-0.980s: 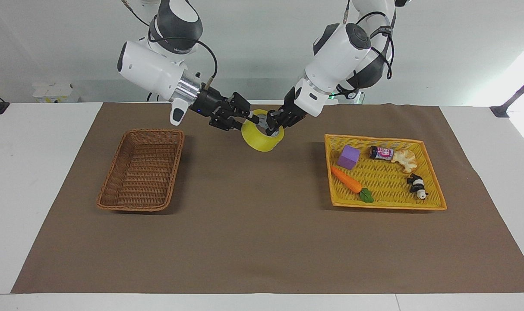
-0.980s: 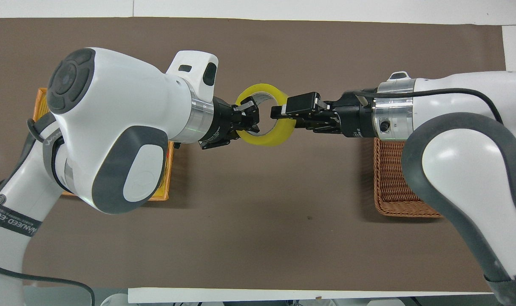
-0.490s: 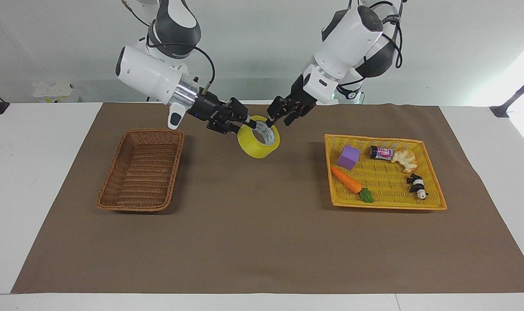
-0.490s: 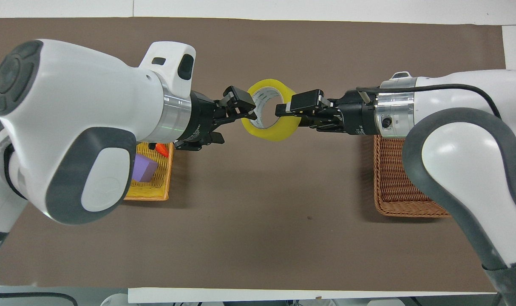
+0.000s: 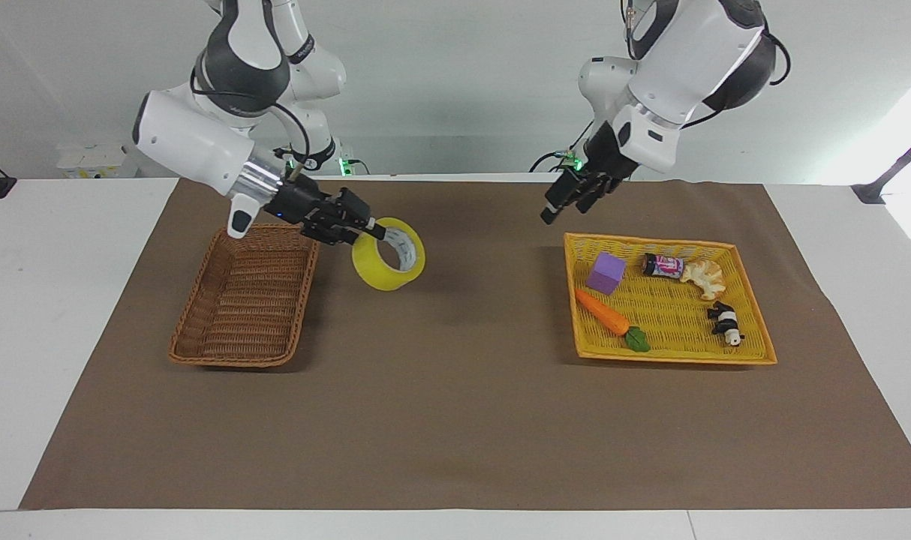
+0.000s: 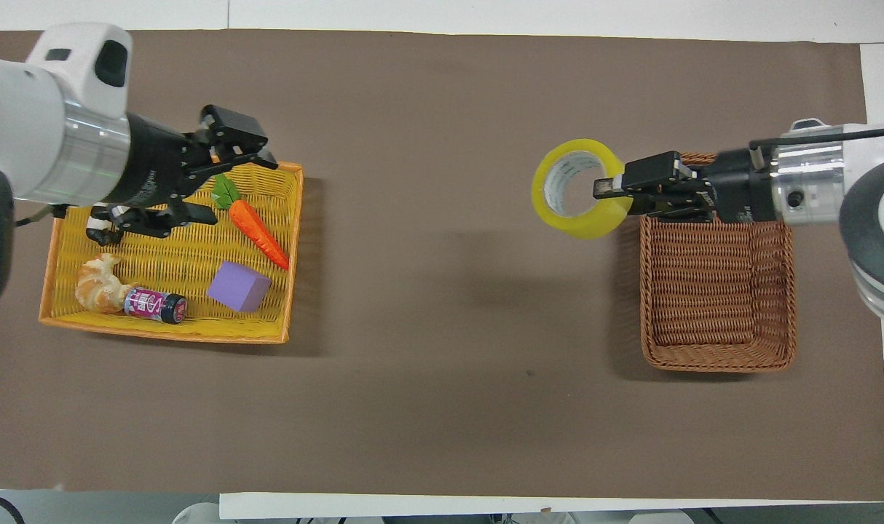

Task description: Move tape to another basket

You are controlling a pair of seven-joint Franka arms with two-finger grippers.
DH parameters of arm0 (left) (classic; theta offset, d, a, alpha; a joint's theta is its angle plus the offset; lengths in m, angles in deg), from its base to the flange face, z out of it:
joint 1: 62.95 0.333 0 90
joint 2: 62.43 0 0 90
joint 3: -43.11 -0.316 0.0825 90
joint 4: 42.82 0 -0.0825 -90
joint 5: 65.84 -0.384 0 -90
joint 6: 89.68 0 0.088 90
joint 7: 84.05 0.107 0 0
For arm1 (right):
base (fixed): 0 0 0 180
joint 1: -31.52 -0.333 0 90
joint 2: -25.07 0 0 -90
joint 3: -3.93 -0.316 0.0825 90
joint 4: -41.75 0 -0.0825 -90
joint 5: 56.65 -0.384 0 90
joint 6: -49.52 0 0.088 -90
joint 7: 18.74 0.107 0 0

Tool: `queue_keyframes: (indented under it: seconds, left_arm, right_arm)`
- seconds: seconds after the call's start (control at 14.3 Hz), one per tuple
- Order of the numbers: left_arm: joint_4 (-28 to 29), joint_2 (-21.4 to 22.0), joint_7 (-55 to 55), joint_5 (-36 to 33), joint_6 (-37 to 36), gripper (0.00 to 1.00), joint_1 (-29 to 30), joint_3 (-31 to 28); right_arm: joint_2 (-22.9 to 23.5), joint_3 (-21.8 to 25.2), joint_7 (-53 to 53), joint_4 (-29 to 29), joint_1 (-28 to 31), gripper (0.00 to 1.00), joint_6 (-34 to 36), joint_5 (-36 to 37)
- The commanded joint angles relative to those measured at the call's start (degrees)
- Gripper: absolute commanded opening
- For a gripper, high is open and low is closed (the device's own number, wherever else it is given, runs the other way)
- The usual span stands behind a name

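The robot's right gripper will let go of the tape on the middle of the dark brown wicker basket's bottom (image 6: 703,278).
The tape (image 5: 373,274) (image 6: 582,224), a yellow roll with a whitish printed core, hangs in the air. My right gripper (image 5: 371,232) (image 6: 608,188) is shut on its wall, one finger inside the core. It hangs over the mat, just beside the rim of the dark brown wicker basket (image 5: 247,300) (image 6: 715,291), on the side toward the table's middle. Nothing lies in the basket. My left gripper (image 5: 565,199) (image 6: 236,186) is open and holds nothing, raised over the edge of the yellow tray (image 5: 673,361) (image 6: 169,251).
The yellow tray, at the left arm's end of the table, holds a purple cube (image 5: 605,272), a carrot (image 5: 602,312), a small can (image 5: 663,265), a croissant (image 5: 704,277) and a panda toy (image 5: 726,323). A brown mat (image 5: 455,420) covers the table.
My left gripper opened, let go of the tape and pulled back over the yellow tray. My right gripper carried the tape from the table's middle to beside the brown basket.
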Motion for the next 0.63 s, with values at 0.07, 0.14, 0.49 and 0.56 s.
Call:
queue_keyframes:
  seconds: [0.07,0.14,0.49,0.56]
  left_arm:
    - [-0.2,0.7,8.8,-8.1,-6.2,0.99,9.5,0.5]
    - [-0.1,0.7,11.1,-10.0,-6.2,0.99,11.7,0.5]
    - [0.2,0.7,30.1,-12.4,-6.3,0.99,19.6,0.5]
    - [0.3,0.8,33.5,-12.4,-6.1,0.99,20.2,0.5]
  right_arm:
    - [-3.5,-0.7,-3.6,5.6,7.7,0.00,2.3,2.7]
    - [-3.1,-0.7,-5.7,6.6,10.7,0.00,3.5,2.7]
    - [2.8,-0.7,-23.9,9.0,20.6,0.00,8.6,3.0]
    - [3.8,-0.7,-27.0,9.8,20.9,0.00,8.6,3.5]
